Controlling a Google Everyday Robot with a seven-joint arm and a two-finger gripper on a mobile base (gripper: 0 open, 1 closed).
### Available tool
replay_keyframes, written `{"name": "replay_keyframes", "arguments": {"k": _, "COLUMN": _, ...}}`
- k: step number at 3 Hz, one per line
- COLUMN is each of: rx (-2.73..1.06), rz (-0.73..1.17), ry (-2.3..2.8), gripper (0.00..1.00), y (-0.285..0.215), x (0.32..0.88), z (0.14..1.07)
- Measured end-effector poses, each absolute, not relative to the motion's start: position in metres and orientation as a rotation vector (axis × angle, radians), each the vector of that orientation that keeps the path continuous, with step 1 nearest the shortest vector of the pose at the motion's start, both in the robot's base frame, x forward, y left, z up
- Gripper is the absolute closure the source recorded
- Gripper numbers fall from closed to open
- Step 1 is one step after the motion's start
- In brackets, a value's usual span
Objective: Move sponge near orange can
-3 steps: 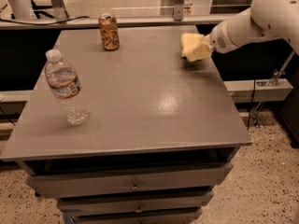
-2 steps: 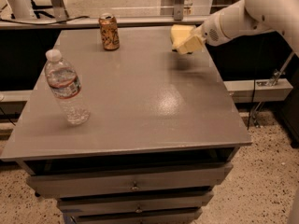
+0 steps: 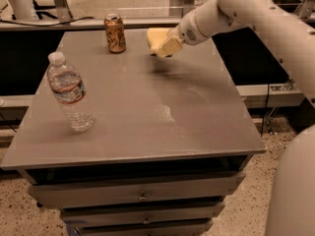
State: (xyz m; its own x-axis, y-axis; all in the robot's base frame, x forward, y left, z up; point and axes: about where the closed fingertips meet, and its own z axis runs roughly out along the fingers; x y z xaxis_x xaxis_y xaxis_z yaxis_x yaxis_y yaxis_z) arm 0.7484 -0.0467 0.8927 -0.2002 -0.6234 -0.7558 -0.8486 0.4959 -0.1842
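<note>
I will let go of the sponge on the grey table [image 3: 136, 50], beside the orange can, on the side that faces my gripper.
The orange can [image 3: 114, 33] stands upright near the far edge of the grey table [image 3: 138, 102], left of centre. My gripper [image 3: 161, 44] comes in from the right on a white arm and is shut on the pale yellow sponge [image 3: 156, 36], holding it a little above the table, a short way right of the can. The sponge is partly covered by the fingers.
A clear plastic water bottle [image 3: 70, 92] stands on the left side of the table. Drawers [image 3: 140, 195] sit under the tabletop. The white arm [image 3: 256, 14] spans the upper right, and more of the robot body fills the lower right.
My gripper has carried the sponge leftward from the table's right side toward the orange can. The can and the bottle have not moved.
</note>
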Motion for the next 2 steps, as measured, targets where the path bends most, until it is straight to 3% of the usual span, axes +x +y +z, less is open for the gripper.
{"name": "replay_keyframes", "arguments": {"k": 2, "rx": -1.302, "rz": 0.394, "ry": 1.877, "gripper": 1.00, "y": 0.024, "x": 0.766, "z": 0.884}}
